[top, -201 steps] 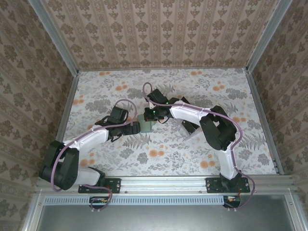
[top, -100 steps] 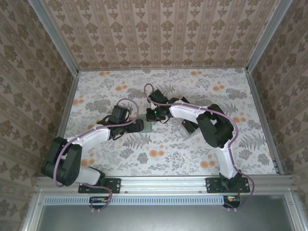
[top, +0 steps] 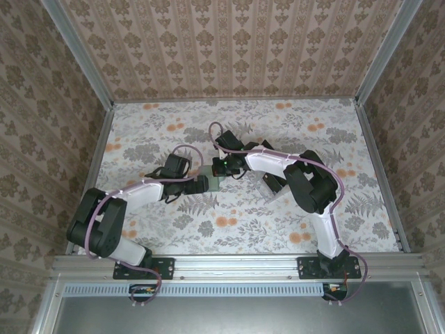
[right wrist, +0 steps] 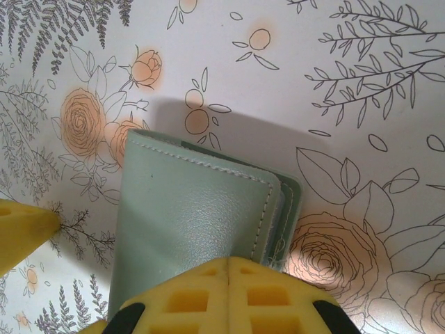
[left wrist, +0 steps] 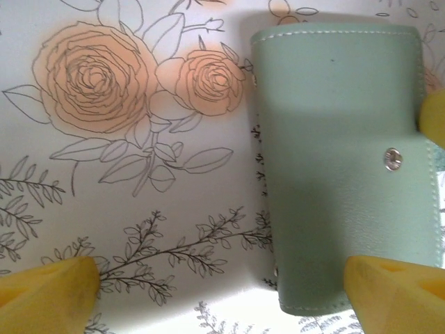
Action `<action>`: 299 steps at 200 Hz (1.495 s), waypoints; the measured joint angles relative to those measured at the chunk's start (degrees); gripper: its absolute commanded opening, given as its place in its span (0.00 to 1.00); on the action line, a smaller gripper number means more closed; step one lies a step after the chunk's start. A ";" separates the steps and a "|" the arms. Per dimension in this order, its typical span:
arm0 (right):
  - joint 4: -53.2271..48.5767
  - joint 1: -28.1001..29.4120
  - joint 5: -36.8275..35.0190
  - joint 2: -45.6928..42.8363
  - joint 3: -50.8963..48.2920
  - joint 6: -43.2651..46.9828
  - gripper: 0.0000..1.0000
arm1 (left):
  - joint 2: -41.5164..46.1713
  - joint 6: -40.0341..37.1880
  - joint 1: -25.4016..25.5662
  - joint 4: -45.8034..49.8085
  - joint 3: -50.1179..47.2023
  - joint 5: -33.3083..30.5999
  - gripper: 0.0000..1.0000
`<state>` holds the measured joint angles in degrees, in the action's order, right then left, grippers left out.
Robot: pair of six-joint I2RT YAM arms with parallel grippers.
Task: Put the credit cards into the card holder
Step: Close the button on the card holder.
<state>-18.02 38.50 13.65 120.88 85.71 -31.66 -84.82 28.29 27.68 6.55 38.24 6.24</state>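
Note:
The card holder's snap is open, its strap sticking past the edge; my right gripper should back off, pinch the strap [left wrist: 438, 156], fold it over.
The card holder [top: 216, 184] is a sage-green folded case lying flat on the floral table, mid-table between both arms. It appears in the left wrist view as the card holder [left wrist: 341, 160] with a metal snap [left wrist: 393, 158], and in the right wrist view as the card holder [right wrist: 188, 216], closed. My right gripper [right wrist: 228, 292] is shut, its yellow pads together and resting on the holder's top face. My left gripper [left wrist: 222, 296] stands open, low over the table, with its right fingertip [left wrist: 396, 292] over the holder's near corner. The credit cards are out of view.
A floral cloth covers the table [top: 292, 223]. Patterned walls with metal corner posts [top: 372, 62] enclose it on three sides. A metal rail [top: 229, 261] runs along the near edge where the arm bases are bolted.
My left arm has reached a little farther right, bringing its open gripper closer against the card holder. The right arm has barely moved.

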 measured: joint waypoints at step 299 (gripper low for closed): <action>-9.44 -0.44 -8.96 -6.78 -1.03 1.57 0.24 | -3.72 -0.87 3.10 3.23 3.08 -6.93 1.00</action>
<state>-27.46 38.06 4.69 114.10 84.68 -30.09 -88.53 27.42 30.79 9.78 41.32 -0.69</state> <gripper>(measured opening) 0.254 0.997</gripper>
